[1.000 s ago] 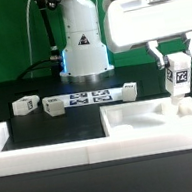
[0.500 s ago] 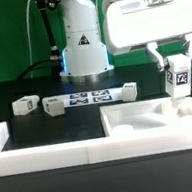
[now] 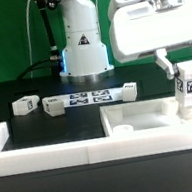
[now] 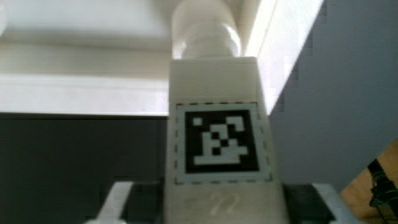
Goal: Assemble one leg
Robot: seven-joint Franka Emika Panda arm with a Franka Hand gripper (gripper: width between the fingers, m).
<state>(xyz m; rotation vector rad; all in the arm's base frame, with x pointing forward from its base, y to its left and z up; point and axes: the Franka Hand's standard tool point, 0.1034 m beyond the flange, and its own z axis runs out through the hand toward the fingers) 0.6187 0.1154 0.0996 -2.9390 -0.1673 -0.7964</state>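
Observation:
My gripper will let go of the white leg upright in the white panel's front corner (image 3: 191, 116), next to the long border rail.
My gripper (image 3: 184, 67) is at the exterior view's right, shut on a white leg (image 3: 190, 88) with a black-and-white tag on its side. It holds the leg upright, lower end down at the right part of the wide flat white panel (image 3: 139, 119). In the wrist view the leg (image 4: 217, 110) fills the middle, tag facing the camera, with a finger on each side of its near end where my gripper (image 4: 217, 205) holds it. Whether the lower end sits in a corner hole is hidden.
Three more tagged legs lie on the black table: two at the left (image 3: 24, 104) (image 3: 53, 106) and one near the middle (image 3: 129, 90). The marker board (image 3: 91, 96) lies between them. A long white border rail (image 3: 42, 146) runs along the front.
My gripper and the leg have moved toward the exterior view's right and slightly down over the panel. The other parts have not moved.

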